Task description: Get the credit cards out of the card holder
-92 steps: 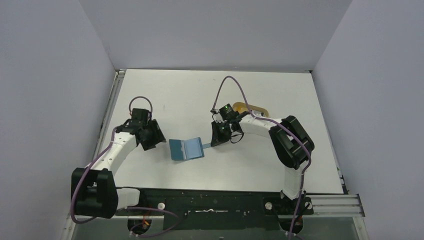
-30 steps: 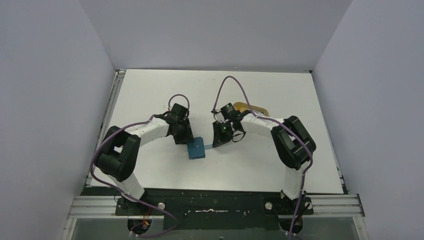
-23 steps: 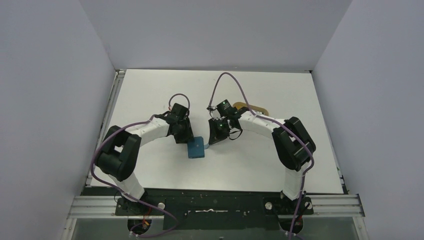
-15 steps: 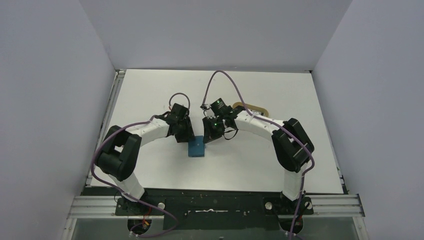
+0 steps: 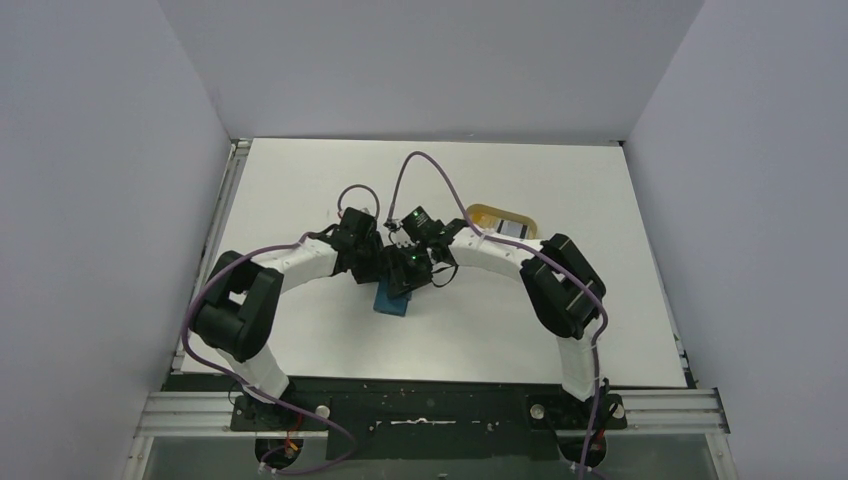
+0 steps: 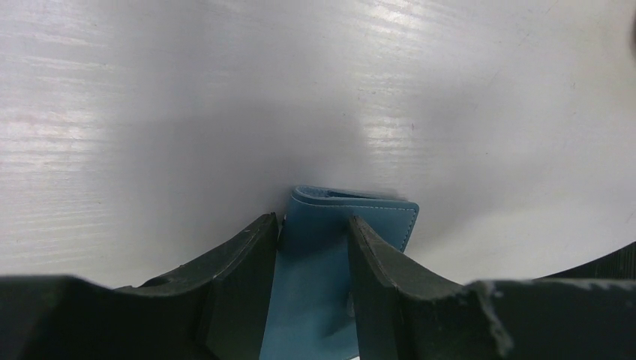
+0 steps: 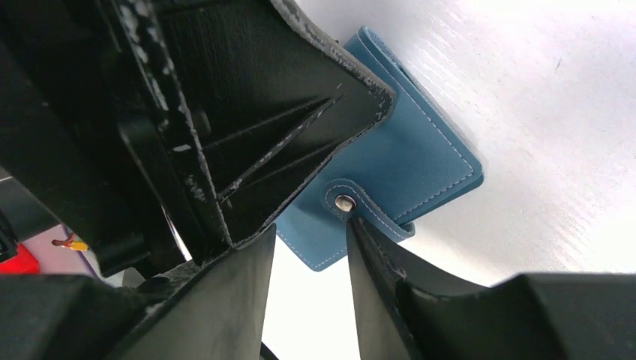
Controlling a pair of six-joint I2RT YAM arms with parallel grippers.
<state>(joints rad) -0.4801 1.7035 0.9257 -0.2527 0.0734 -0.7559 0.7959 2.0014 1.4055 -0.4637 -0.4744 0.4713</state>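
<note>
I will close my right gripper and press its fingertips down on the strap (image 7: pixel 361 196) at its metal button, because the snap strap that shuts the card holder already lies folded over the front, right by the fingers.
The teal card holder (image 5: pixel 392 303) lies folded shut on the white table. Its snap strap (image 7: pixel 344 201) is wrapped over the top flap. My left gripper (image 5: pixel 372 272) stands at its left edge. In the left wrist view, the gripper (image 6: pixel 311 221) is open, with the card holder (image 6: pixel 315 255) beneath the gap and one finger (image 6: pixel 375 259) over it. My right gripper (image 5: pixel 402 280) is open just above the card holder (image 7: pixel 420 161), one finger (image 7: pixel 375 255) touching the strap. A white credit card with black bands (image 5: pixel 513 230) lies in the tan tray. No card shows in the holder.
The tan oval tray (image 5: pixel 483 213) sits behind my right forearm, to the right of the grippers. Both arms meet over the table's middle, their purple cables looping above them. The left gripper's body (image 7: pixel 225 112) fills much of the right wrist view.
The card holder, open flat three seconds ago, is now folded. In the last second my right gripper moved left from the strap side over the holder, uncovering the tray. The left gripper has moved right and down over the three seconds.
</note>
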